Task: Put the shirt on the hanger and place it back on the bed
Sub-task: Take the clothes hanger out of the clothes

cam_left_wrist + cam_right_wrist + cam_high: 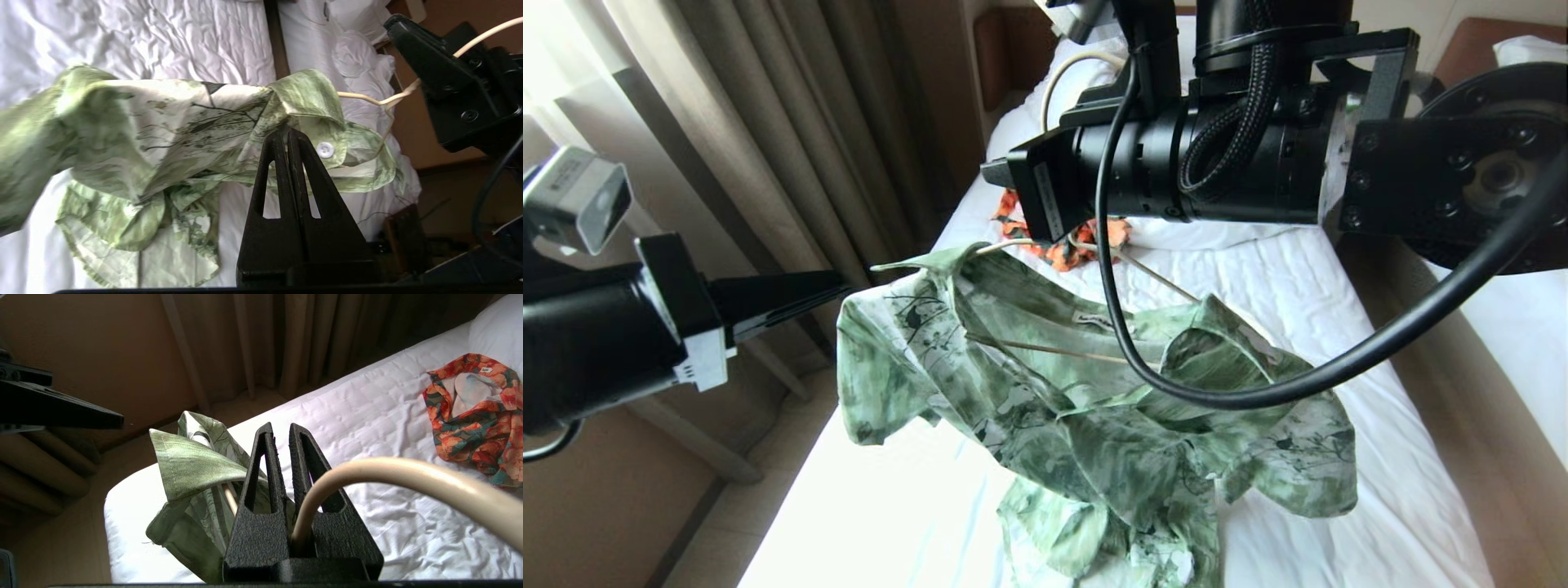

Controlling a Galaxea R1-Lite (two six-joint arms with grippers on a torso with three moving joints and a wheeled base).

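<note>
My left gripper will open, move closer and take the collar's front edge [883, 266] before pulling, because its closed fingers stop short of the shirt's collar.
The light green flowered shirt [1094, 408] hangs draped over the cream wire hanger [1152, 278] above the bed [1298, 269], its hem bunched on the sheet. My right gripper [281, 428] is shut on the hanger's neck [408, 473], holding it up. My left gripper [845, 286] reaches in from the left with its jaws shut. In the left wrist view its tips [286, 132] point at the collar [310, 94] beside a white button [325, 150]. In the right wrist view a gap shows between that gripper [118, 418] and the shirt [192, 465].
An orange-and-green floral garment [470, 416] lies further up the bed near the pillow [498, 335]. Brown curtains [768, 122] hang along the bed's left side. A second white bed [1519, 327] stands to the right across a narrow strip of floor [1421, 392].
</note>
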